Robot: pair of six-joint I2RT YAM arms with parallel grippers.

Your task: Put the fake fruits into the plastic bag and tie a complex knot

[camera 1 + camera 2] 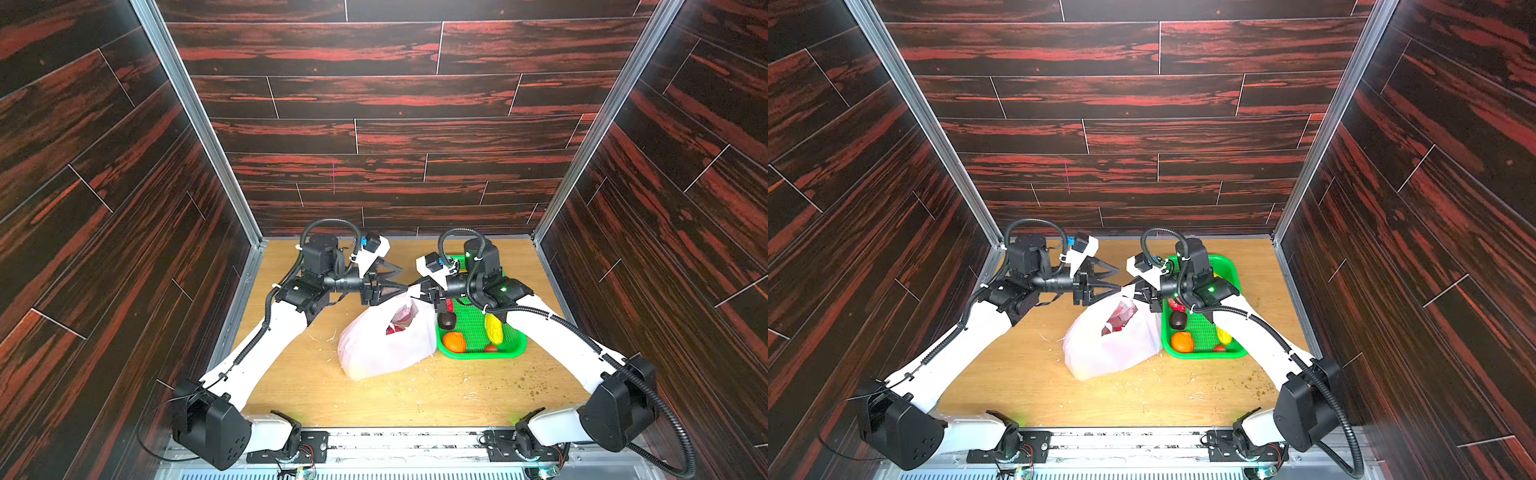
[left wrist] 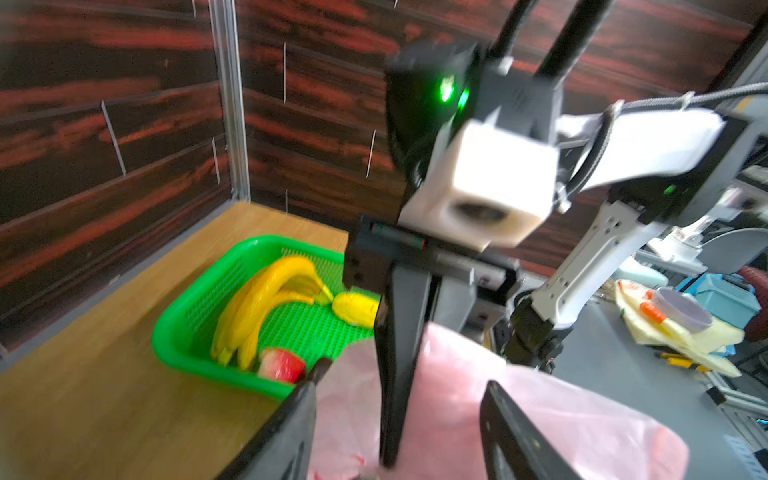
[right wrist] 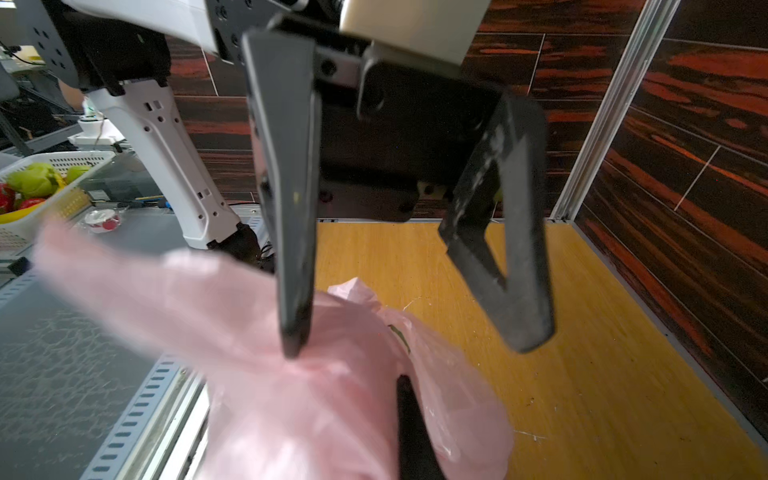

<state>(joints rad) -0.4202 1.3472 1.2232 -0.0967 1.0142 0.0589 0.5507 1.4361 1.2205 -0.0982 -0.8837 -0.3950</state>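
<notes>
The bag's top piece of plastic is held up by the robot's right gripper alone, so the left gripper needs to pinch that piece (image 2: 441, 400) before the right gripper opens for a new hold.
The whitish-pink plastic bag (image 1: 386, 340) (image 1: 1113, 345) sits mid-table, its mouth open, with red fake fruits (image 1: 395, 329) inside. My right gripper (image 1: 417, 291) (image 1: 1130, 291) (image 3: 409, 415) is shut on the bag's top handle strip (image 3: 232, 299) and holds it up. My left gripper (image 1: 404, 277) (image 1: 1119, 277) (image 2: 407, 378) stands open facing it, one finger on each side of the right gripper's tip and the pink film (image 2: 457, 374). More fruits lie in the green basket (image 1: 515, 345): orange (image 1: 454, 341), dark purple ball (image 1: 446, 319), lemon (image 1: 493, 328), banana bunch (image 2: 257, 307). A knot is not in view.
The green basket (image 1: 1237, 353) stands right of the bag, under my right arm, close to the right wall. Dark wood-look walls close in the back and both sides. Small crumbs litter the wooden table (image 1: 415, 399) in front.
</notes>
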